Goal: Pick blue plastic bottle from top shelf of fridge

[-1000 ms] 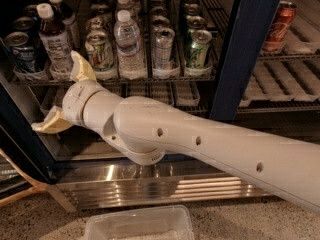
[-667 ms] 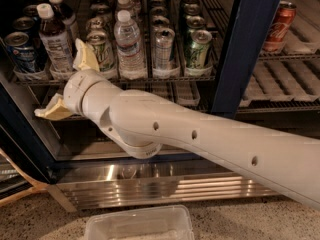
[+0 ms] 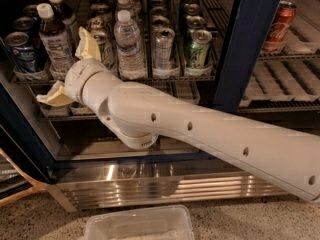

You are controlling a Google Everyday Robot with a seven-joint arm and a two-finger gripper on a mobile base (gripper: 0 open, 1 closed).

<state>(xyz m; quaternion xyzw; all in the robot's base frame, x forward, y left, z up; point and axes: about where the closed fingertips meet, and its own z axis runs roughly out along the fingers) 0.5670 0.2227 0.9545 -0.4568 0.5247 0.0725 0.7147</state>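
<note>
The blue plastic bottle I want is the front one, beside the blue can. Next, my gripper closes on the lower body (image 3: 61,59) of that bottle.
The clear plastic bottle (image 3: 54,40) holds dark brown drink and has a white cap. It stands at the front left of the top shelf (image 3: 150,77) of the fridge (image 3: 246,49). My gripper (image 3: 63,66) is open just right of and below the bottle, at the shelf's front edge. One cream finger (image 3: 88,43) points up between the bottle and a can. The other finger (image 3: 54,96) sits below the shelf's lane trays. A second similar bottle (image 3: 61,5) stands behind it.
A blue can (image 3: 20,51) stands left of the bottle. A taller water bottle (image 3: 129,43), a silver can (image 3: 164,48) and a green can (image 3: 198,48) stand to its right. A red can (image 3: 279,20) sits past the blue post. A clear tub (image 3: 137,223) lies on the floor.
The gripper has risen from below the top shelf to its front edge and moved slightly right. Its upper finger now reaches up beside the bottle. The fingers stay open.
</note>
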